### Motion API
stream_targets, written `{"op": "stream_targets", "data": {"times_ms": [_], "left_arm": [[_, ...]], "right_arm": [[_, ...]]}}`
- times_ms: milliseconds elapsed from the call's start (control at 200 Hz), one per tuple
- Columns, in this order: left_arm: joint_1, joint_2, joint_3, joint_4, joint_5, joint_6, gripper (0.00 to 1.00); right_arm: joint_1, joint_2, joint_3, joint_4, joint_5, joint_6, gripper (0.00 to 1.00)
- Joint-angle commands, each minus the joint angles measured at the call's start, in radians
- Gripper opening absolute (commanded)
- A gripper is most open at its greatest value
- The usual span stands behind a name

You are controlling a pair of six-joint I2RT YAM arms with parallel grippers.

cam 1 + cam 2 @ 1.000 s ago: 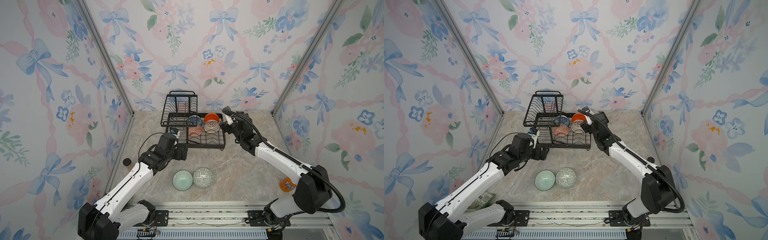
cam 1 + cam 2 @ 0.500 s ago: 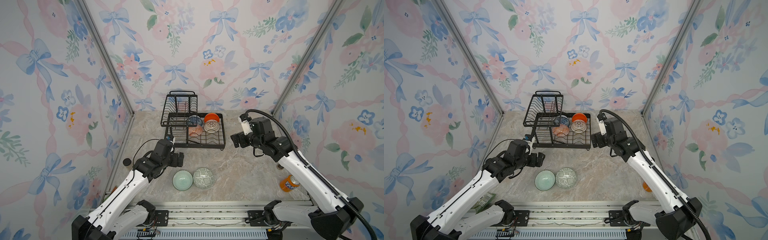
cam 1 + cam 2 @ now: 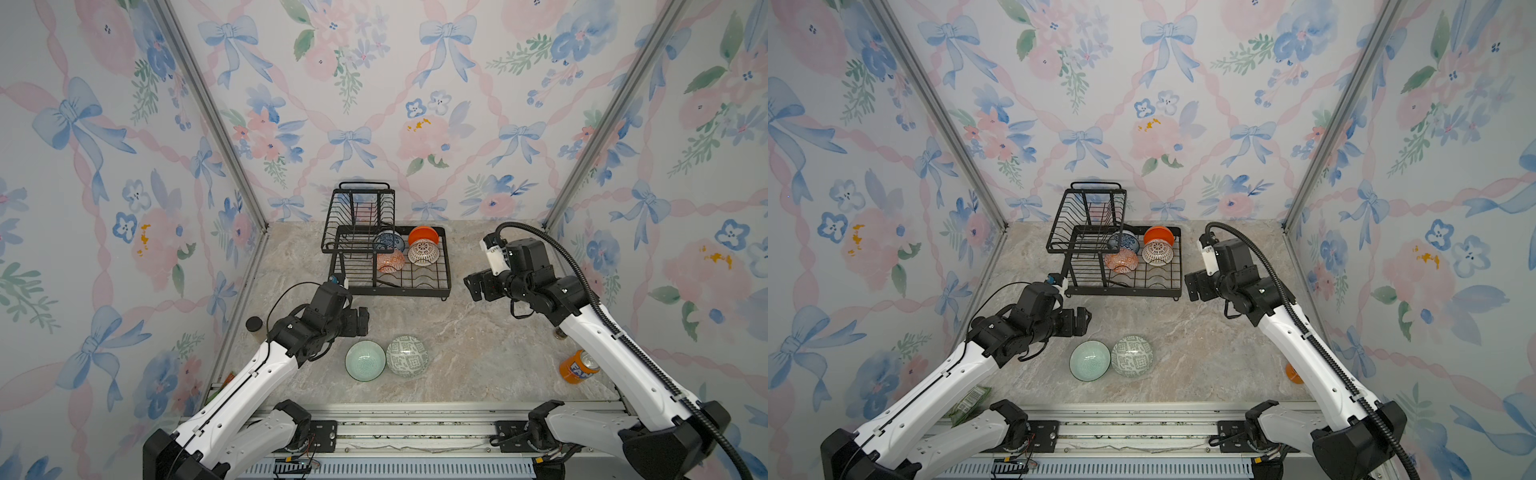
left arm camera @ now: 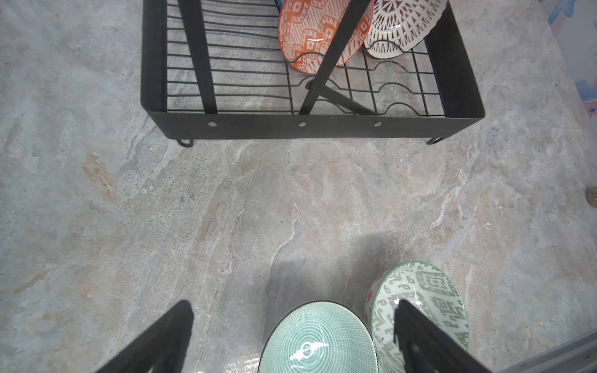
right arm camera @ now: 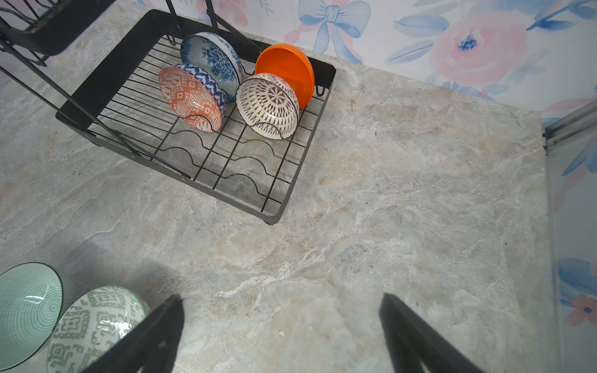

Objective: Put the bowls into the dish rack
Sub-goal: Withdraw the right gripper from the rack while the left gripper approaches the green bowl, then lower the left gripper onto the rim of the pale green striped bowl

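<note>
The robot's left gripper should next close on the celadon bowl's rim (image 3: 346, 362) (image 4: 261, 358), on the side that faces away from the grey-green geometric bowl.
The black wire dish rack (image 3: 390, 291) (image 3: 1125, 291) stands at the back of the table. In its lower tray lean several bowls: blue-patterned (image 3: 388, 240), plain orange (image 3: 423, 235), white lattice (image 5: 268, 106) and orange-white geometric (image 5: 190, 97). The celadon bowl (image 3: 365, 360) (image 4: 318, 339) and the grey-green geometric bowl (image 3: 407, 356) (image 4: 426, 290) sit side by side on the table near the front. My left gripper (image 3: 365, 322) (image 4: 290, 303) hovers open just behind the celadon bowl, touching nothing. My right gripper (image 3: 471, 289) (image 5: 281, 296) hangs open and empty right of the rack.
An orange soda can (image 3: 578, 368) stands at the front right beside my right arm. A small black-capped object (image 3: 254, 323) sits by the left wall. A green packet (image 3: 971, 399) lies at the front left corner. A metal rail (image 3: 395, 415) borders the front edge.
My right gripper has drawn back from the rack to its right side. My left gripper has moved from the rack's front corner toward the two bowls on the table. Both stayed open.
</note>
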Motion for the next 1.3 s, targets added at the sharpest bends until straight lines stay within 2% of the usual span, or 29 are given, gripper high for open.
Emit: {"op": "stream_targets", "data": {"times_ms": [0,265,550,975,1295], "left_arm": [[-0.015,-0.028,-0.054,-0.03,-0.027,-0.116,0.98],[-0.024,-0.037,-0.161,-0.03,0.026,-0.209,0.98],[-0.07,0.029,-0.171,-0.028,0.023,-0.243,0.97],[-0.076,0.041,-0.214,-0.024,0.024,-0.262,0.79],[-0.095,0.065,-0.222,-0.017,0.032,-0.261,0.7]], "right_arm": [[-0.016,0.017,-0.013,0.011,-0.027,0.008,0.97],[-0.026,0.004,-0.062,0.029,-0.026,0.013,0.97],[-0.044,-0.022,-0.067,0.035,-0.033,0.009,0.97],[-0.06,0.005,-0.066,0.042,-0.058,0.013,0.97],[-0.062,0.011,-0.062,0.03,-0.049,0.011,0.97]]}}
